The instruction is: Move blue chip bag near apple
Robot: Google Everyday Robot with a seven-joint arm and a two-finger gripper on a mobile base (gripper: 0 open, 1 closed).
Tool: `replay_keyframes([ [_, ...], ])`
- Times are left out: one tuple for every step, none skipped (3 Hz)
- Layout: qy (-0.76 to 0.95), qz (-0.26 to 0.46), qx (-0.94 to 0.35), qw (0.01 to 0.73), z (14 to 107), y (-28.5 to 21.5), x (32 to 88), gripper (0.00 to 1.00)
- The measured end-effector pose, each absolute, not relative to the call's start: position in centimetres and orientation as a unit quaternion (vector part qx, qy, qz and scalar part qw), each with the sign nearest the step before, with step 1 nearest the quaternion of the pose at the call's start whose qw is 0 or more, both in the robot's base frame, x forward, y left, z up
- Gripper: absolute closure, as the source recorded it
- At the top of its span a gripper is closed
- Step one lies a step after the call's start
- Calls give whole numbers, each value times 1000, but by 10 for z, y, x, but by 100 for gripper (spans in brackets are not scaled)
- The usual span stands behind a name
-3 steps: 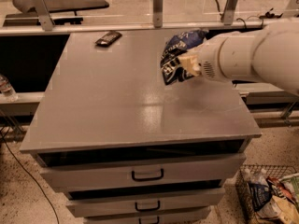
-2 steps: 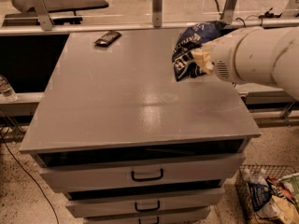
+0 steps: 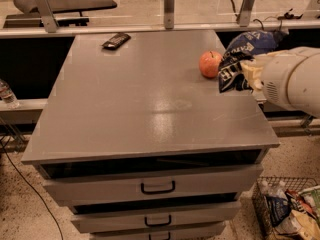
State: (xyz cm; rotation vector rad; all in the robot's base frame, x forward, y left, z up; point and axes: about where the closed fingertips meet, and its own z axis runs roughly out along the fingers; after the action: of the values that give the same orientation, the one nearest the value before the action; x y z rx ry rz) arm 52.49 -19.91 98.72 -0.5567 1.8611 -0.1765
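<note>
The robot's gripper needs to release the blue chip bag on the grey cabinet top's edge (image 3: 234, 74), against the red-orange apple.
The red-orange apple (image 3: 210, 64) sits on the grey cabinet top (image 3: 145, 104) near its right back corner. The blue chip bag (image 3: 243, 48), dark navy with white lettering, hangs right beside the apple at the top's right edge; I cannot tell whether it touches the apple. My gripper (image 3: 248, 70) comes in from the right on the big white arm (image 3: 295, 81) and is shut on the bag's right side, holding it up in the air, higher than the apple. The arm hides part of the bag.
A small flat black object (image 3: 116, 40) lies at the back left of the top. Drawers with handles (image 3: 158, 187) are below. A wire basket of crumpled wrappers (image 3: 290, 209) stands on the floor at the right. A water bottle (image 3: 7, 94) is at the left.
The arm has carried the bag a little to the right, from over the right back part of the top to its right edge. The apple, hidden behind arm and bag before, now shows beside the bag.
</note>
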Motion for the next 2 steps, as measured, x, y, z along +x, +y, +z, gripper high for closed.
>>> replay_keyframes([
  [794,-70,-207,568,962,-224,536,100],
  [799,-55,-192,567,936,-236,559,100],
])
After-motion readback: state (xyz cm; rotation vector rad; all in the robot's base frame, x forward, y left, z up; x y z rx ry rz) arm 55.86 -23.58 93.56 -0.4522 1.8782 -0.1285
